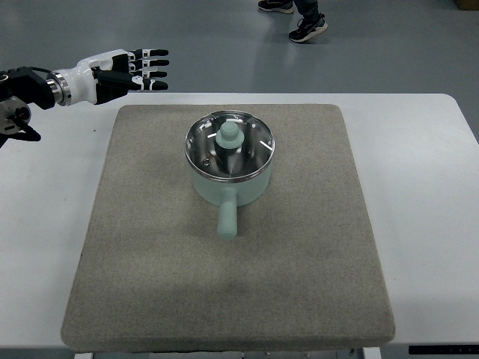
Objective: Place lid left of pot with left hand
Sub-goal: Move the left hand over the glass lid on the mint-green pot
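Note:
Next, my left gripper needs to go to the glass lid's pale green knob [230, 135] and close there, because the lid has to come off the pot.
A pale green pot [228, 183] stands on the grey-brown mat [150, 262], its handle pointing toward the near edge. A shiny glass lid [254, 153] with a pale green knob [228, 134] sits on top of the pot. My left hand [138, 71] hovers at the upper left, beyond the mat's far-left corner, well apart from the pot. Its black-and-white fingers are stretched out straight toward the right and hold nothing. The right arm does not show.
The mat lies on a white table [426, 187]. A person's dark shoes [307, 28] stand on the grey floor beyond the table's far edge. Bare mat stretches to the left of the pot.

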`<act>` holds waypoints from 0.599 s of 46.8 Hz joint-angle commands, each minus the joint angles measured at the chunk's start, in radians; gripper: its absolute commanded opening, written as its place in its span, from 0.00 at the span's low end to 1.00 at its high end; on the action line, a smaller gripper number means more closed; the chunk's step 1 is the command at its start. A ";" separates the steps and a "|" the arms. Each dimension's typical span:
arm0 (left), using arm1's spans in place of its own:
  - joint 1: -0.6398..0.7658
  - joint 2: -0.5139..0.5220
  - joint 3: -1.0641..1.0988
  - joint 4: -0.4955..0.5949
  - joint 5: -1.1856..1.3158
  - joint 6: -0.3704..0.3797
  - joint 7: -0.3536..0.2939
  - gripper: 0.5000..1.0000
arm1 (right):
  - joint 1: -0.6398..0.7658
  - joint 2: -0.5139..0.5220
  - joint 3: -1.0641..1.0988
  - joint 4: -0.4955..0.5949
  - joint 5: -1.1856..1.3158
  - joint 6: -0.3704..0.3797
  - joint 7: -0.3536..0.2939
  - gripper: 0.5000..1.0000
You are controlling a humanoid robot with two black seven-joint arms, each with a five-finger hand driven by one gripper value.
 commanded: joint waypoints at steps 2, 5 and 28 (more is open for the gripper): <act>-0.007 0.010 0.000 -0.050 0.171 -0.001 -0.029 0.99 | -0.001 0.000 0.000 0.000 0.000 0.001 0.000 0.85; -0.015 0.019 -0.002 -0.084 0.297 -0.001 -0.053 0.99 | 0.000 0.000 0.000 0.000 0.000 0.001 0.000 0.85; -0.193 0.083 0.044 -0.403 0.908 -0.001 -0.112 0.99 | 0.000 0.000 0.000 0.000 0.000 -0.001 0.000 0.85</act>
